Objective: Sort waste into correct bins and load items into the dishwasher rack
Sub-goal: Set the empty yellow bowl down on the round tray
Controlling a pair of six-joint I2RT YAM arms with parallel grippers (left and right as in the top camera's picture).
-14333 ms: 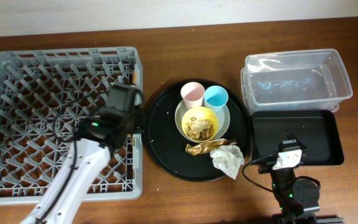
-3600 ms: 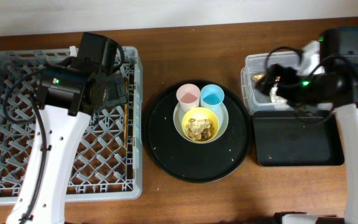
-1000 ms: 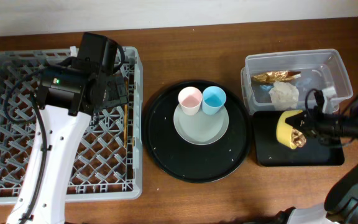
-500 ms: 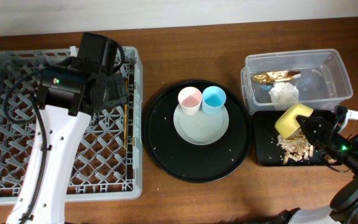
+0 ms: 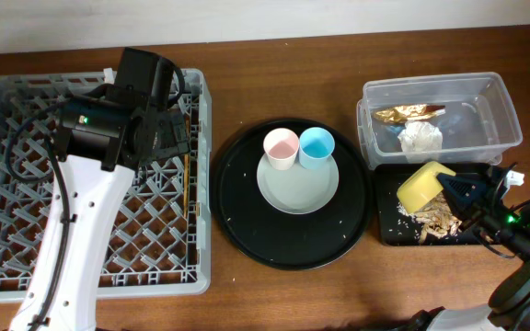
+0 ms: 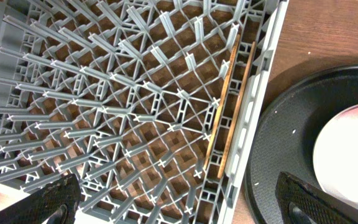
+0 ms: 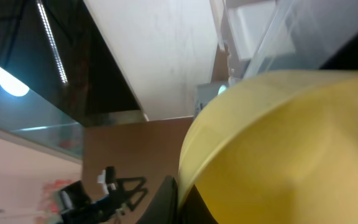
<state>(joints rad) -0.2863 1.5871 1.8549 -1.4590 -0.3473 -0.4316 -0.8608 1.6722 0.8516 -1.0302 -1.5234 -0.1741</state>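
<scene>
Next, I set the yellow bowl, now tipped over the shallow black bin, down with my right gripper on the round black serving tray, on the near side of the pale plate (image 5: 286,237).
My right gripper (image 5: 453,192) is shut on the rim of the yellow bowl (image 5: 419,186), which is tipped over the shallow black bin (image 5: 385,231). Beige food scraps (image 5: 439,219) lie in that bin. In the right wrist view the bowl (image 7: 291,149) fills the lower right of the frame, its rim pinched in the right gripper (image 7: 182,202). The clear tub (image 5: 502,110) holds the gold foil wrapper (image 5: 414,113) and the white napkin (image 5: 421,138). My left gripper (image 6: 182,205) hangs open over the grey dishwasher rack (image 6: 104,93), where the chopsticks (image 6: 230,106) lie along the right wall.
The round black serving tray (image 5: 237,202) carries the pale plate (image 5: 297,184), with the pink cup (image 5: 281,147) and the blue cup (image 5: 316,145) standing on it. The left arm (image 5: 109,138) stretches over the rack (image 5: 26,110).
The right gripper has tipped the yellow bowl over and the food scraps have fallen out onto the black bin. The left arm has risen.
</scene>
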